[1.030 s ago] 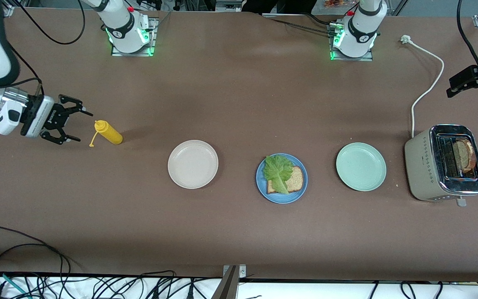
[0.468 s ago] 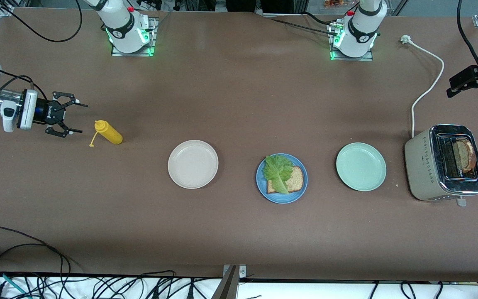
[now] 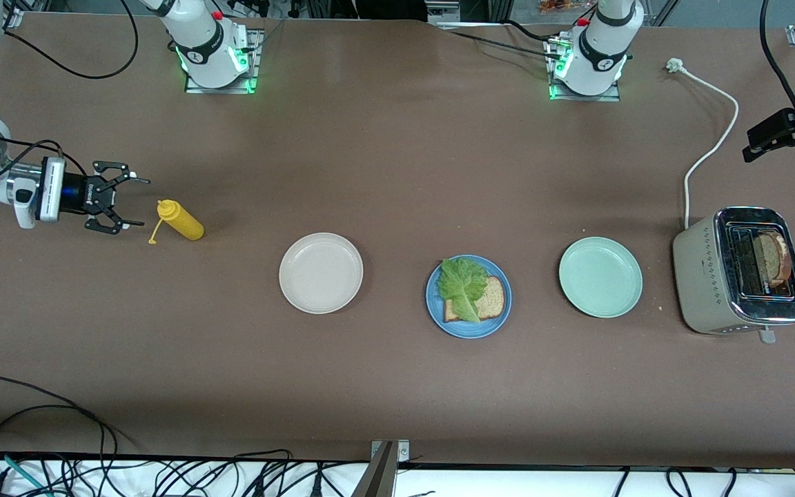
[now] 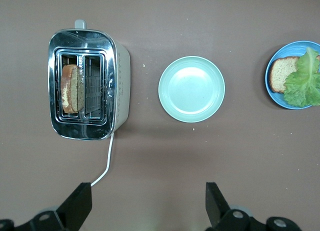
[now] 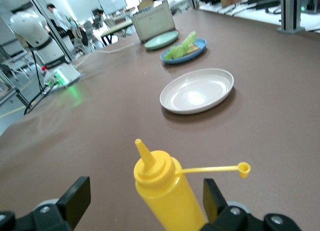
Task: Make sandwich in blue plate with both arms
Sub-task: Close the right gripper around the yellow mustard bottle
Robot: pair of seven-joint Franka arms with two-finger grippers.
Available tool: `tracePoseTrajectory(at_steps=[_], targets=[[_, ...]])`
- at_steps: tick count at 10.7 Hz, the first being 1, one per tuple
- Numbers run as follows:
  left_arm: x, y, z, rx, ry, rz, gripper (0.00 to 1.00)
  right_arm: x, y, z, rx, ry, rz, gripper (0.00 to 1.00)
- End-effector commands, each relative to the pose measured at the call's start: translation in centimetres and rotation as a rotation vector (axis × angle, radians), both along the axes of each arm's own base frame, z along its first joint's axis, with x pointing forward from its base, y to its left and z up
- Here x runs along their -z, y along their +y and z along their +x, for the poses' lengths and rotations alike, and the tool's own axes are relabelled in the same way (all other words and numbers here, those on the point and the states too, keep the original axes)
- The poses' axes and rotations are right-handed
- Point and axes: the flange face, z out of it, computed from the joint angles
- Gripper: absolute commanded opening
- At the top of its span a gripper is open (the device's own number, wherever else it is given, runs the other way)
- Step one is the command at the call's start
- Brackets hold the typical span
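Next, my right gripper closes on the body point(image 3: 188, 224) point(image 5: 176, 211) of the yellow squeeze bottle, well below the cap of the bottle.
The blue plate point(image 3: 470, 331) sits mid-table with one brown bread slice point(image 3: 493, 299) on it and a green lettuce leaf point(image 3: 461, 284) lying over that slice. A second bread slice point(image 3: 773, 257) stands in the toaster point(image 3: 704, 276) at the left arm's end. My right gripper point(image 3: 136, 202) is open and low at the right arm's end, its jaws facing an upright yellow squeeze bottle point(image 3: 180, 220) just ahead of them and apart from it. My left gripper point(image 4: 148, 196) hangs open and empty high over the table beside the toaster's cord point(image 4: 102, 168).
An empty beige plate point(image 3: 321, 273) lies between the bottle and the blue plate. An empty mint-green plate point(image 3: 600, 277) lies between the blue plate and the toaster. The white cord point(image 3: 711, 138) runs from the toaster toward the left arm's base. Cables hang along the table's front edge.
My right gripper has come down toward the table and now sits level with the yellow bottle, still open. Plates, bread, lettuce and toaster have not moved.
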Motion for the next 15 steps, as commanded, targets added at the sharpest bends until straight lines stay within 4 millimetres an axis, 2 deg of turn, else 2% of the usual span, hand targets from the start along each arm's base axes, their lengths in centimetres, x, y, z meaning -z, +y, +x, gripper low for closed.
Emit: tracePoseTrajectory(at_steps=[1, 4, 6, 8, 9, 12, 15], targets=[[-0.5, 0.1, 0.2, 0.005, 0.006, 0.035, 1.00, 3.0, -0.2, 1.5, -0.032, -0.044, 0.077, 1.00], [-0.5, 0.1, 0.2, 0.005, 0.006, 0.035, 1.00, 4.2, -1.2, 1.1, -0.028, -0.054, 0.079, 1.00], [-0.5, 0.1, 0.2, 0.005, 0.006, 0.035, 1.00, 5.7, -1.1, 0.7, -0.026, -0.055, 0.088, 1.00], [-0.5, 0.1, 0.2, 0.005, 0.006, 0.035, 1.00, 7.5, -0.3, 0.9, -0.016, -0.089, 0.115, 1.00], [-0.5, 0.1, 0.2, 0.005, 0.006, 0.035, 1.00, 7.7, 0.3, 1.3, -0.023, -0.096, 0.124, 1.00], [-0.5, 0.1, 0.2, 0.005, 0.006, 0.035, 1.00, 9.0, -0.1, 1.8, -0.025, -0.103, 0.123, 1.00], [-0.5, 0.1, 0.2, 0.005, 0.006, 0.035, 1.00, 10.1, 1.5, 2.1, -0.031, -0.110, 0.174, 1.00]])
